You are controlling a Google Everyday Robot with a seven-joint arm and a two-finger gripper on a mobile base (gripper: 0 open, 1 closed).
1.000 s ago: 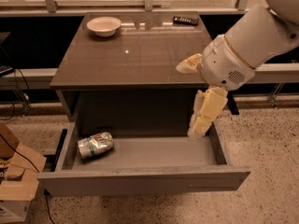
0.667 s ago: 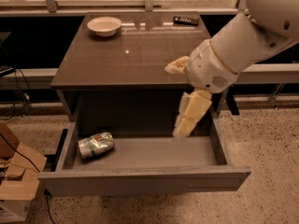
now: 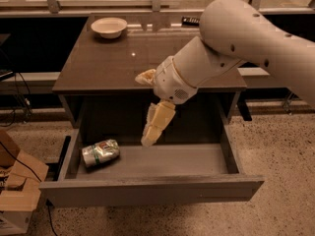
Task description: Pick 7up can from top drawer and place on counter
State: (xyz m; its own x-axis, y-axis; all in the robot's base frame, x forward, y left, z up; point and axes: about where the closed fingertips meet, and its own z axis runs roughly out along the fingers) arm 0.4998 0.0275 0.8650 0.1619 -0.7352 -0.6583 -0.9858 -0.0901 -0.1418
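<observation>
The robot's gripper needs to close on the 7up can's end (image 3: 112, 150) that faces the middle of the open top drawer.
The 7up can (image 3: 100, 153), silver-white with green marks and dented, lies on its side in the left end of the open top drawer (image 3: 152, 191). My gripper (image 3: 145, 111) hangs over the middle of the drawer, to the right of the can and apart from it. Its fingers are spread open and hold nothing; one finger (image 3: 157, 124) points down into the drawer. The counter (image 3: 113, 63) is the glossy grey-brown top above the drawer, partly covered by my white arm (image 3: 236, 38).
A shallow white bowl (image 3: 109, 26) sits at the counter's back left. A small black object (image 3: 190, 20) lies at the back edge. A cardboard box (image 3: 15, 191) and cables stand on the speckled floor left of the cabinet.
My arm and gripper have moved left over the drawer, nearer the can. The can and the drawer have not moved.
</observation>
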